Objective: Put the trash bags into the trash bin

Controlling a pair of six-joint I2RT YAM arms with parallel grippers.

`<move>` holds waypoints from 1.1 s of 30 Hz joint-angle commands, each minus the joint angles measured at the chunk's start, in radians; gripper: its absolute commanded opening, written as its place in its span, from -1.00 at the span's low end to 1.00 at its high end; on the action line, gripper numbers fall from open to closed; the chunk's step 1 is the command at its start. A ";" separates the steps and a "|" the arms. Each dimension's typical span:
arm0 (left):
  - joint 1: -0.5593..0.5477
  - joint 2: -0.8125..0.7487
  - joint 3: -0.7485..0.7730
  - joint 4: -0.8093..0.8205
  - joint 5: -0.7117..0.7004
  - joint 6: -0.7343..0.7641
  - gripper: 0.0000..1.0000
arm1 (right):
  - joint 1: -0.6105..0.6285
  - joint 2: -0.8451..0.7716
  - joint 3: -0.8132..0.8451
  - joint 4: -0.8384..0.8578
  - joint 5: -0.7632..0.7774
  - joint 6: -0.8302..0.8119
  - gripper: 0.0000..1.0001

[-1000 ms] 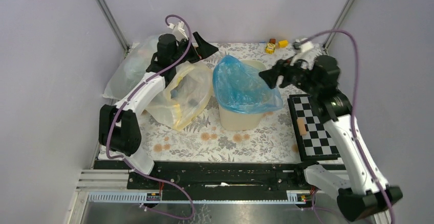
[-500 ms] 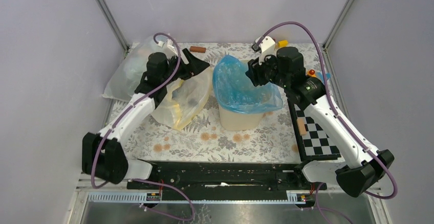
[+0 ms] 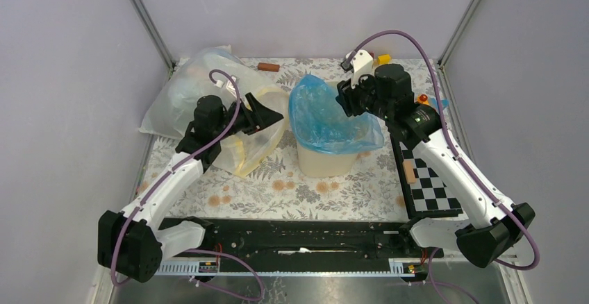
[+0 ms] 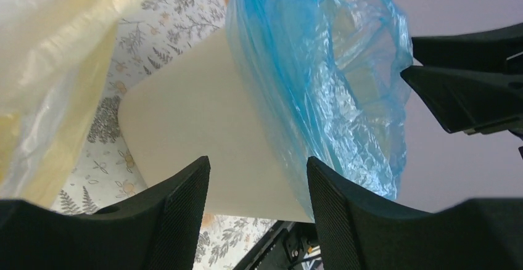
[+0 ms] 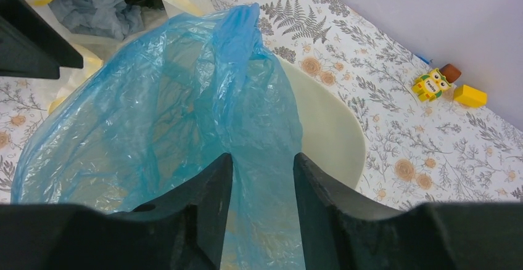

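My right gripper is at a light-blue bag that bunches in a fold short of the trash bin's far corner, so it should pinch the fold [image 5: 262,119] and pull it over that corner.
The cream trash bin [image 3: 325,159] stands mid-table. The light-blue trash bag [image 3: 326,113] is draped over its mouth and hangs down the right side. My right gripper [image 3: 345,100] is open at the bin's far right rim. In the right wrist view its open jaws [image 5: 262,156] straddle a raised fold of the blue bag [image 5: 185,103] above the bin's rim [image 5: 327,131]. My left gripper [image 3: 269,114] is open and empty, left of the bin over the yellow bag. The left wrist view shows its jaws [image 4: 258,162] facing the bin wall [image 4: 203,116] and the blue bag [image 4: 321,66].
A large clear and pale-yellow plastic bag [image 3: 239,134] lies left of the bin, under my left arm. A checkerboard [image 3: 425,177] with an orange piece [image 3: 408,173] lies on the right. A brown cylinder [image 3: 267,67], a yellow block [image 5: 470,95] and an owl toy [image 5: 432,85] sit at the back.
My left arm has pulled back from the far edge toward me, and its gripper is now over the yellow bag. My right gripper swung left to the bin's rim, then held.
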State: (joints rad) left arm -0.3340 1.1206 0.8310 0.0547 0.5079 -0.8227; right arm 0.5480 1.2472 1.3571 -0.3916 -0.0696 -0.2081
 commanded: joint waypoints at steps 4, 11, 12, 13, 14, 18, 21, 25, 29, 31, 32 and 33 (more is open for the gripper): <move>-0.082 -0.037 0.015 0.037 0.042 -0.056 0.21 | 0.018 0.008 0.043 -0.044 0.007 -0.028 0.06; -0.121 -0.047 0.052 -0.040 -0.070 -0.009 0.23 | 0.042 0.007 0.040 -0.067 0.064 -0.048 -0.13; -0.125 -0.050 0.052 -0.043 -0.078 -0.005 0.24 | 0.043 0.004 0.040 -0.068 0.064 -0.048 -0.26; -0.130 -0.054 0.054 -0.044 -0.093 -0.004 0.24 | 0.042 0.000 0.040 -0.067 0.065 -0.048 -0.41; -0.137 -0.057 0.057 -0.045 -0.102 -0.001 0.24 | 0.042 -0.005 0.040 -0.066 0.064 -0.047 -0.57; -0.171 -0.046 0.092 -0.082 -0.129 0.016 0.25 | 0.042 -0.027 0.032 -0.035 0.101 -0.026 -1.00; -0.193 -0.040 0.113 -0.097 -0.150 0.024 0.25 | 0.042 -0.043 0.020 -0.004 0.125 -0.005 -1.00; -0.207 -0.024 0.128 -0.102 -0.156 0.031 0.23 | 0.042 -0.048 0.009 0.025 0.169 0.017 -1.00; -0.212 0.008 0.131 -0.098 -0.156 0.042 0.08 | 0.040 -0.027 0.013 0.048 0.217 0.034 -1.00; -0.212 0.029 0.130 -0.092 -0.152 0.049 -0.04 | 0.036 -0.006 0.028 0.048 0.228 0.045 -1.00; -0.213 0.037 0.127 -0.088 -0.152 0.052 -0.11 | 0.031 0.004 0.040 0.048 0.227 0.055 -1.00; -0.214 0.046 0.126 -0.085 -0.155 0.056 -0.18 | 0.024 0.013 0.049 0.047 0.224 0.064 -1.00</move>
State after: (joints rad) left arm -0.5423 1.1320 0.9279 -0.0574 0.3717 -0.7944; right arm 0.5819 1.2304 1.3590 -0.3901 0.1116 -0.1852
